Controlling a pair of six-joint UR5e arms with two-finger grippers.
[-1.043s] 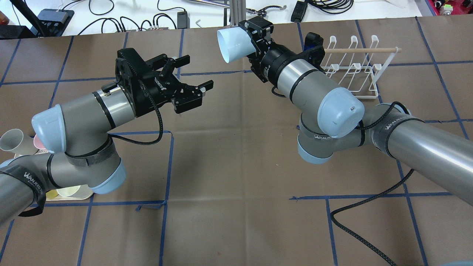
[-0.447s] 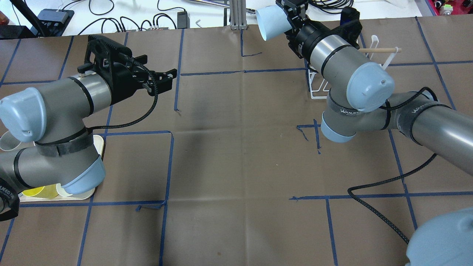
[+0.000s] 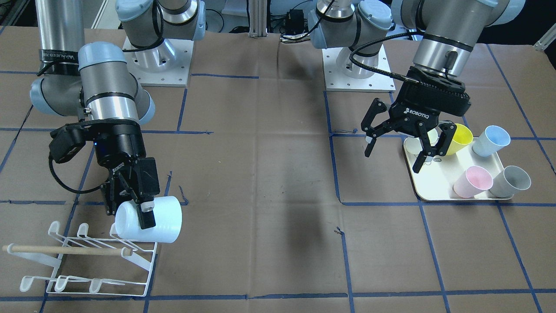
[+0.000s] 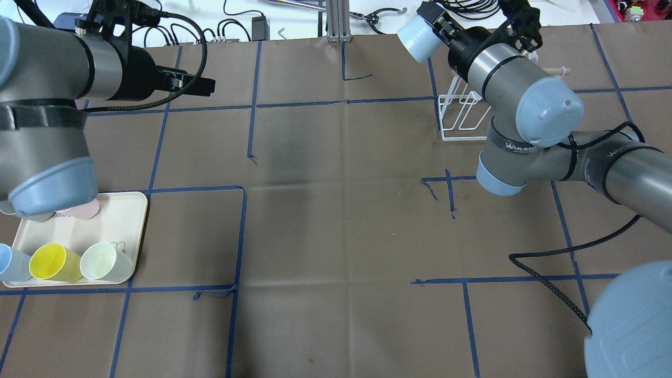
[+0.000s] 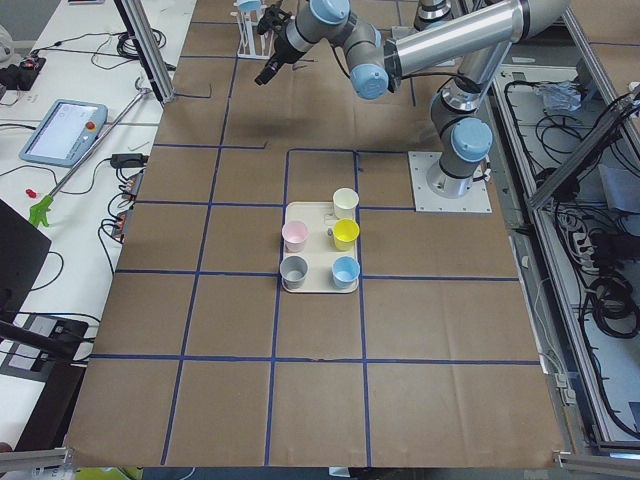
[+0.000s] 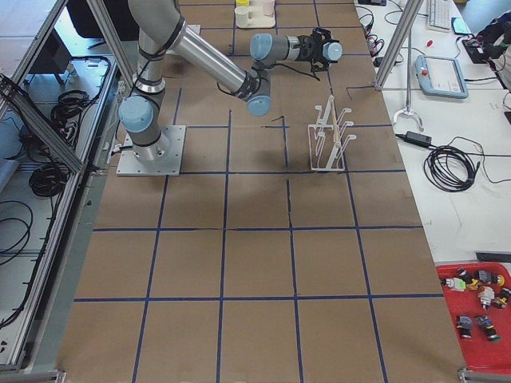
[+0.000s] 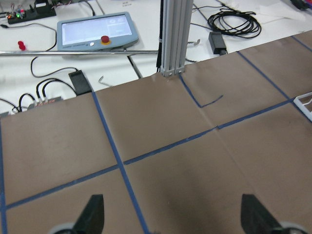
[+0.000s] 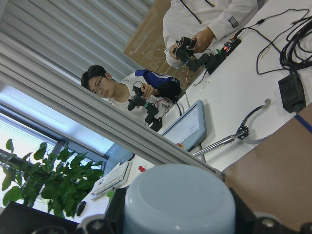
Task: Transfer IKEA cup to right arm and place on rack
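Observation:
My right gripper needs to put the pale blue IKEA cup on the white wire rack's front peg (image 3: 87, 287) nearest the middle of the table. The cup is now just above the rack's near corner.
My right gripper (image 3: 145, 217) is shut on a pale blue IKEA cup (image 3: 163, 219), held on its side just above the near corner of the white wire rack (image 3: 87, 261). In the overhead view the cup (image 4: 415, 39) sticks out past the right gripper (image 4: 438, 29), and the arm hides most of the rack (image 4: 462, 118). The right wrist view shows the cup's base (image 8: 178, 200) between the fingers. My left gripper (image 3: 397, 154) is open and empty over bare table, well to the side of the cream tray (image 3: 460, 198); it also shows in the overhead view (image 4: 202, 84) and the left wrist view (image 7: 174, 219).
The tray holds yellow (image 3: 460, 137), blue (image 3: 491, 140), pink (image 3: 472, 181) and grey (image 3: 512, 180) cups, and a pale one (image 3: 428, 139) beside the yellow one. A black cable (image 4: 546, 273) trails over the table by the right arm. Operators sit beyond the far edge.
The right arm has swung the cup away from the table's middle to the rack. The left arm, open, has pulled back toward the tray.

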